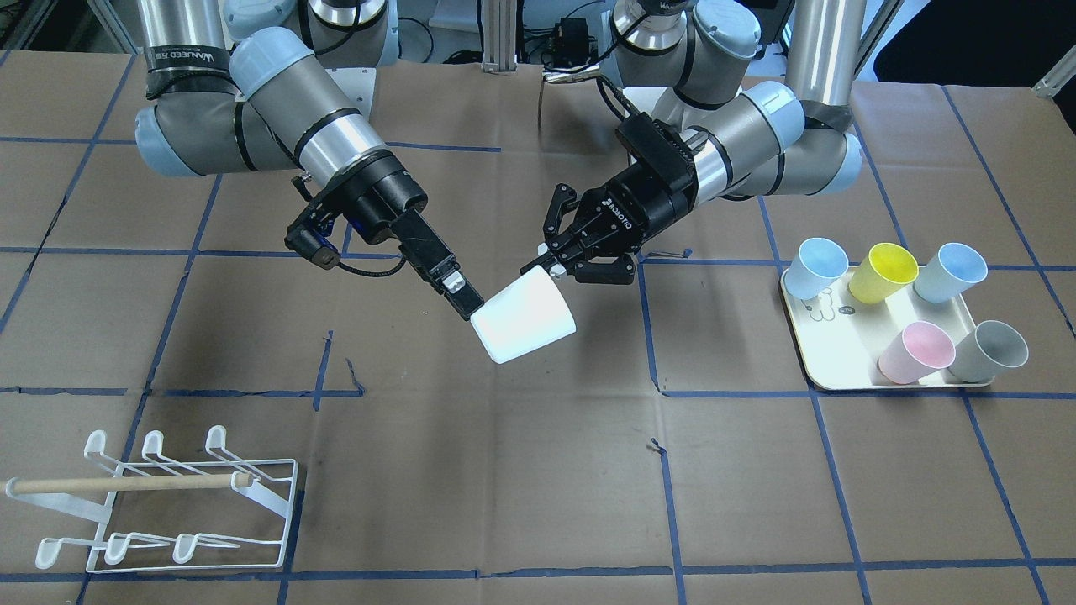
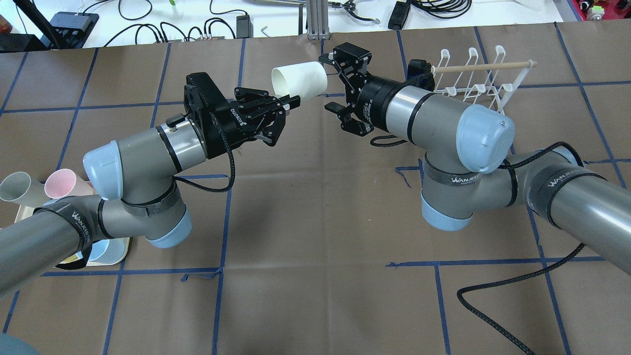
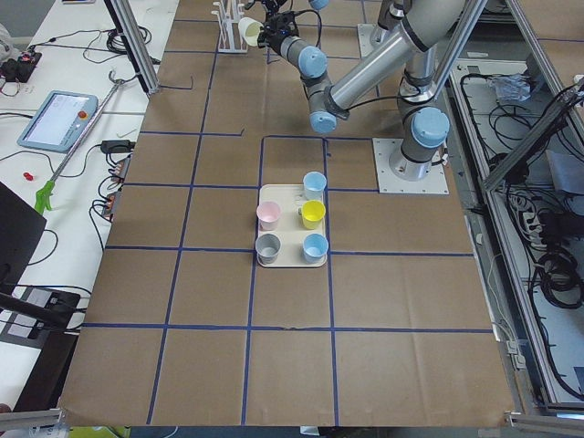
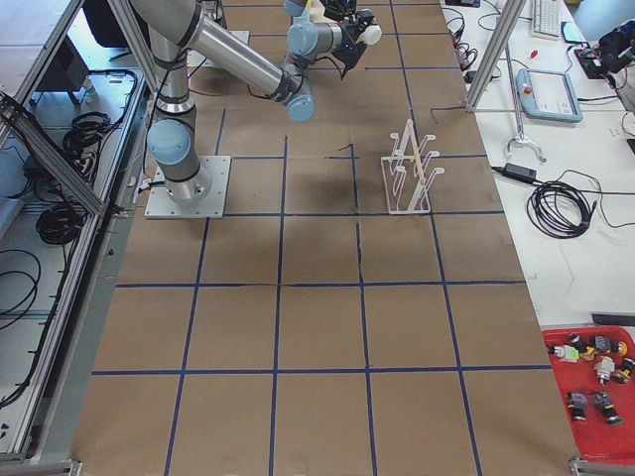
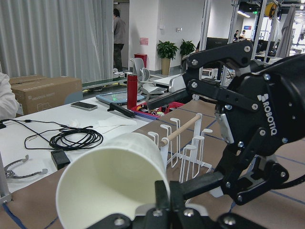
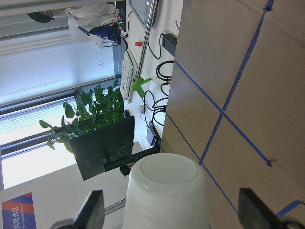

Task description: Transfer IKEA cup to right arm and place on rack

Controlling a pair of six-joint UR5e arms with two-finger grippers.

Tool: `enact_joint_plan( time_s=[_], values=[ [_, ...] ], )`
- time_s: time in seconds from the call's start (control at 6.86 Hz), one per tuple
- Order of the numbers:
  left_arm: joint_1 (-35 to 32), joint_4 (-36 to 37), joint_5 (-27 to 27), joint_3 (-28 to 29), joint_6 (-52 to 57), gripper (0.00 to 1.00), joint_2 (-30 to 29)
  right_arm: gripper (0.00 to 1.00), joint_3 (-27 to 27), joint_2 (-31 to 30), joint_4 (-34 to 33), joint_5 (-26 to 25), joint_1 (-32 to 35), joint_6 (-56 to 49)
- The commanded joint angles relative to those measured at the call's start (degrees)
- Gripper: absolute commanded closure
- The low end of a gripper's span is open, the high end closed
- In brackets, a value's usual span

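Next, my right gripper picks up the white IKEA cup, closing on the middle of the cup's side [image 1: 520, 316] [image 6: 167, 208], between the cup's base and rim.
A white IKEA cup [image 2: 300, 81] hangs on its side in the air over the table's middle, also seen in the front view [image 1: 523, 323]. My left gripper [image 2: 291, 102] is shut on the cup's rim; in the left wrist view its fingers [image 5: 164, 200] pinch the rim of the open mouth. My right gripper [image 2: 328, 83] is open, and the cup's base [image 6: 167, 181] lies between its spread fingers without being clamped. The white wire rack [image 1: 168, 504] [image 2: 473, 74] with its wooden dowel stands on the table on my right side, beyond the right arm.
A cream tray [image 1: 841, 382] on my left side holds several coloured cups, among them a yellow one [image 1: 881, 273] and a pink one [image 1: 915, 353]. A black cable [image 2: 493, 291] trails on the table near the right arm. Blue tape lines grid the brown table cover.
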Motion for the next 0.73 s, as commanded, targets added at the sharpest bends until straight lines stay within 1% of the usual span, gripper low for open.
enact_joint_plan(
  time_s=[0.0,0.58],
  values=[
    [0.0,0.0,-0.85,0.0,-0.18,1.0,0.14,0.04,-0.89,1.31,-0.07,0.0,0.98,0.0],
    [0.09,0.0,-0.76,0.18,-0.27,1.0,0.31,0.04,-2.65,1.92,0.11,0.0,1.07,0.09]
  ],
)
